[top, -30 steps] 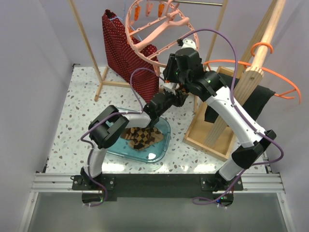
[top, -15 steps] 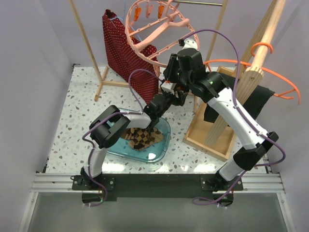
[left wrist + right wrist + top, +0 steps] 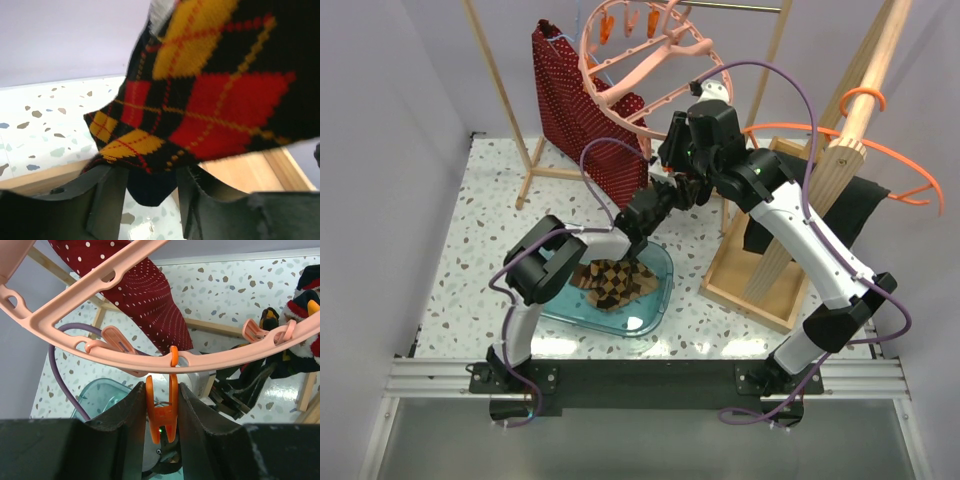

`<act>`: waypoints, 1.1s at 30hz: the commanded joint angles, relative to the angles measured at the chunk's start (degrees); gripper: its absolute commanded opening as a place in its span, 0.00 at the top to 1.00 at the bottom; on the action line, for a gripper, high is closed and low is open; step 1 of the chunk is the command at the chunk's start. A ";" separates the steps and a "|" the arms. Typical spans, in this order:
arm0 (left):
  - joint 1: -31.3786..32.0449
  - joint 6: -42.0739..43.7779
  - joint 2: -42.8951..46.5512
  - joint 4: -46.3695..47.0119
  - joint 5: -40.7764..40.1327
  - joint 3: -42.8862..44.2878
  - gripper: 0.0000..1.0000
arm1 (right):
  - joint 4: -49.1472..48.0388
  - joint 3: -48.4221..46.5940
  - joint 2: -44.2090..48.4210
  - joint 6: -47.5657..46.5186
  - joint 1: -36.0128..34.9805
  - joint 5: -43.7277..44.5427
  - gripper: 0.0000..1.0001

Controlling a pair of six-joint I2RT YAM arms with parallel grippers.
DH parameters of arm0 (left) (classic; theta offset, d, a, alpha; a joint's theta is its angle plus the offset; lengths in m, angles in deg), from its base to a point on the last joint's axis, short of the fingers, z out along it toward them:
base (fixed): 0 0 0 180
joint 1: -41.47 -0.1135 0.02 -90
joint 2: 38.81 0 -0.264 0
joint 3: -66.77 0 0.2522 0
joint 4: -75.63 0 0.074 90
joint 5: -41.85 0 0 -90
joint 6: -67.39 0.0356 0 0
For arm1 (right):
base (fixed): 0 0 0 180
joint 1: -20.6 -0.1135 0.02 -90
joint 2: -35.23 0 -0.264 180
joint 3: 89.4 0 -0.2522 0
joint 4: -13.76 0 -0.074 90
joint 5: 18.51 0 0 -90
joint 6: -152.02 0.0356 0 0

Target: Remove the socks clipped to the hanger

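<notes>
Next, I open my left fingers, which sit around only the sock's navy tip, and pinch the diamond cloth [image 3: 147,159] just above before I pull the sock down.
The salmon-pink hanger [image 3: 642,62] hangs at the back, and its ring crosses the right wrist view [image 3: 100,347]. My right gripper [image 3: 161,395] is shut on an orange peg [image 3: 161,415] that hangs from the ring. A dark sock with red and yellow diamonds [image 3: 210,95] hangs down between my left gripper's [image 3: 150,175] fingers, which close on its navy tip. In the right wrist view dark socks [image 3: 302,297] hang from a pink peg [image 3: 255,330] on the ring. Brown checkered socks [image 3: 612,280] lie in a clear teal tub [image 3: 655,315].
A red white-dotted garment [image 3: 585,110] hangs from a wooden rack at the back left. A wooden box [image 3: 760,275] with a thick pole, a black cloth [image 3: 850,210] and a thin orange hanger [image 3: 880,160] stand at the right.
My left gripper has moved a little sideways and barely risen, still well below the right gripper. The right arm has shifted only slightly.
</notes>
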 commanded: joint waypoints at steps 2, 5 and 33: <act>-1.34 -1.87 2.02 3.46 1.13 0.35 0.55 | -0.49 0.56 2.19 -0.27 -0.22 -0.79 1.00; -1.42 -4.06 4.65 3.99 1.48 -3.25 0.41 | -0.67 0.64 2.28 -0.36 -0.22 -0.62 1.00; -4.32 -1.17 1.24 -3.65 12.99 5.45 0.85 | -0.32 1.70 2.54 -1.15 -0.13 -0.88 1.00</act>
